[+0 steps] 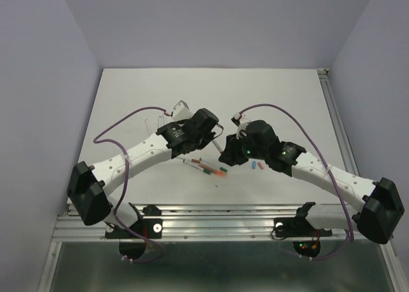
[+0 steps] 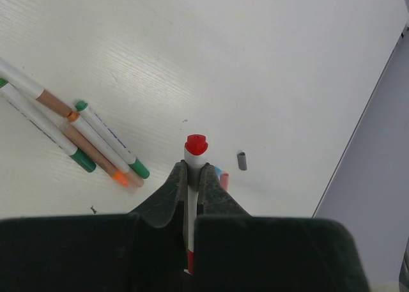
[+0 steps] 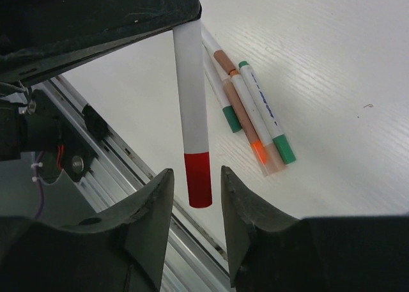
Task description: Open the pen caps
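Observation:
My left gripper has the white pen. Next, I set it down on the table (image 1: pixel 183 133) between the green-ended pens and the farther white pens.
My left gripper (image 2: pixel 193 167) is shut on a white pen (image 3: pixel 190 81) and holds it above the table. The pen's red cap (image 3: pixel 199 180) hangs between my right gripper's (image 3: pixel 197 177) open jaws, with a small gap on each side. A red end (image 2: pixel 196 144) of the pen sticks out past the left fingertips. In the top view the two grippers meet over the middle of the table, left (image 1: pixel 214 135) and right (image 1: pixel 227 153). Loose blue (image 2: pixel 218 172) and pink (image 2: pixel 224 181) caps lie on the table just past the left fingers, and show in the top view (image 1: pixel 257 167).
Several pens (image 2: pixel 83 145) with green, orange and brown ends lie together on the white table, also in the right wrist view (image 3: pixel 255 119) and the top view (image 1: pixel 204 167). A small grey tube (image 2: pixel 241 161) lies near the caps. A metal rail (image 1: pixel 223 212) runs along the near edge.

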Motion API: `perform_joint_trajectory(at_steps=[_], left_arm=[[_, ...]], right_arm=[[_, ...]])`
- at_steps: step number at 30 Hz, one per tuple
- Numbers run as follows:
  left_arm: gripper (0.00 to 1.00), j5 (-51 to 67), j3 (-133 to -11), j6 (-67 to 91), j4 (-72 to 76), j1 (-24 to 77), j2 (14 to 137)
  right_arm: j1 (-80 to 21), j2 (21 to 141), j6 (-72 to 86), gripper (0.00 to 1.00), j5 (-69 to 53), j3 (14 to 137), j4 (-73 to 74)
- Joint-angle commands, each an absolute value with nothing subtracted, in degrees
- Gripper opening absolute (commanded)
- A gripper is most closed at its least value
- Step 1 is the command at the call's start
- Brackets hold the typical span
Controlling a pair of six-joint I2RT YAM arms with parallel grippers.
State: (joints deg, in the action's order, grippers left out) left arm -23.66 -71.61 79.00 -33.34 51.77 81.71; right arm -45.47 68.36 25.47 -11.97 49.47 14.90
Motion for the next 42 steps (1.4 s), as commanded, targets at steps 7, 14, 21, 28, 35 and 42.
perform_joint_trajectory(at_steps=[7, 14, 21, 28, 35, 42], left_arm=[[0.0, -23.2, -70.49, 79.45, -31.55, 52.12, 79.98], [0.0, -31.9, -71.19, 79.72, -33.92, 49.93, 81.38], [0.0, -32.78, -70.66, 76.38, -30.67, 38.68, 82.79], [0.0, -33.39, -70.59, 72.08, -31.29, 32.97, 81.83], [0.0, -23.74, -65.57, 40.4, -22.77, 26.21, 83.4], [0.0, -19.08, -64.16, 24.1, -13.2, 24.44, 87.0]], right_arm=[[-45.79, 68.03, 25.13, 0.17, -14.85, 52.12, 9.49], [-45.7, 64.52, 26.63, 0.01, -20.64, 49.75, 12.83], [-45.7, 56.87, 29.09, 0.01, -28.91, 43.86, 15.73], [-45.79, 55.72, 29.8, 0.01, -16.85, 44.11, 23.87], [-41.93, 67.93, 30.76, 0.05, 3.42, 44.74, 29.8], [-36.04, 73.82, 25.15, 0.09, 5.98, 43.33, 23.83]])
